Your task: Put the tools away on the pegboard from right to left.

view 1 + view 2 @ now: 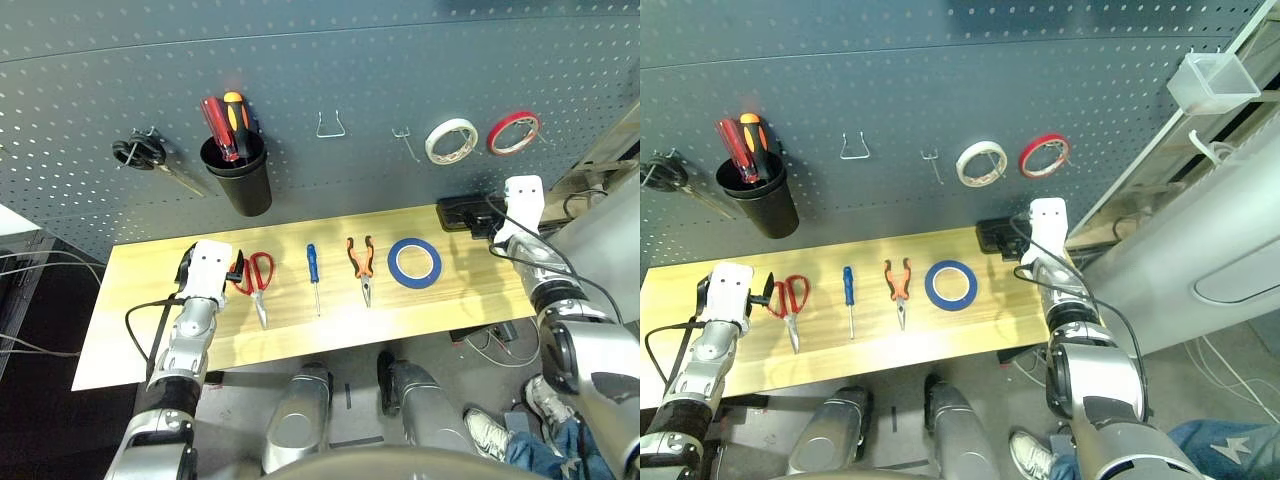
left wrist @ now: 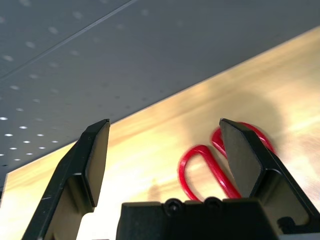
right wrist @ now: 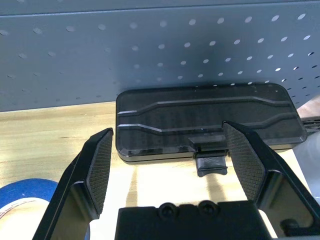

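Observation:
Next, my right gripper goes to the blue tape ring's case-side band (image 1: pixel 437 265) and closes there, with one finger inside the tape ring's hole.
Four tools lie in a row on the wooden table (image 1: pixel 140 300): a blue tape ring (image 1: pixel 415 262), orange-and-black pliers (image 1: pixel 361 262), a small blue screwdriver (image 1: pixel 313 270) and red scissors (image 1: pixel 257 280). Behind them rises the dark pegboard (image 1: pixel 330 60) with two bare metal hooks (image 1: pixel 331 125) and a black cup (image 1: pixel 237 175). My left gripper (image 2: pixel 165 130) is open, low over the table just left of the red scissors (image 2: pixel 210 160). My right gripper (image 3: pixel 167 132) is open at the table's right end, facing a black case (image 3: pixel 205 120), with the blue tape ring (image 3: pixel 25 192) to its left.
On the pegboard hang black-handled scissors (image 1: pixel 145 152), a white tape ring (image 1: pixel 451 140) and a red tape ring (image 1: pixel 513 132). The cup holds red and orange-handled screwdrivers (image 1: pixel 228 125). The black case (image 1: pixel 470 212) lies at the back right of the table, with cables beside it.

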Controlling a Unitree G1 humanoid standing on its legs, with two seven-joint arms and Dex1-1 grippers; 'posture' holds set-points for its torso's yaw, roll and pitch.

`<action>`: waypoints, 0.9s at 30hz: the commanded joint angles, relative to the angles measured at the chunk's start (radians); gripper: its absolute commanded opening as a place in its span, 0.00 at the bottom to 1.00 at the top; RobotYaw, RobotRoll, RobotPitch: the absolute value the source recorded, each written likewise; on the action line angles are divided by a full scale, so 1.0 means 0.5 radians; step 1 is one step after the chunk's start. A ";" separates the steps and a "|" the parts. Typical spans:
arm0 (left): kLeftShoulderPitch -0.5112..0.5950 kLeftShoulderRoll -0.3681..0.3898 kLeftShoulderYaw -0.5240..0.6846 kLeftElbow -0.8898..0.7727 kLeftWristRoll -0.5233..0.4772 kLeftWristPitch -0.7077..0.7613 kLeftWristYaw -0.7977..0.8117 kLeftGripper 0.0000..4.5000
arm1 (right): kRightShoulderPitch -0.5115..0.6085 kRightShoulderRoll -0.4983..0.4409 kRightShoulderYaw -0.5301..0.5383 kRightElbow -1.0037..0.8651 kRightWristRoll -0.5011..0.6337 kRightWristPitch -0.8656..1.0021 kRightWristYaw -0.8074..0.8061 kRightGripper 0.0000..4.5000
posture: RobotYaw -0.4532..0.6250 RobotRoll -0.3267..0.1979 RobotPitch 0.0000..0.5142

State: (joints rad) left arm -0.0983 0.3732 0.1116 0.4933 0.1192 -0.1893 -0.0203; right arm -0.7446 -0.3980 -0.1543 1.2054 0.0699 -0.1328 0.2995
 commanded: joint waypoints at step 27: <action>-0.042 -0.048 -0.690 -0.760 -0.015 0.338 -0.933 0.99 | 0.237 0.160 0.258 -0.525 -0.044 0.932 0.413 1.00 | 0.64 0.62 0.58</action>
State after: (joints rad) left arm -0.1414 0.3514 -0.2058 0.1438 0.0930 -0.0437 -0.4732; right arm -0.6464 -0.3183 -0.0400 0.9345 0.0649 0.3187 0.5059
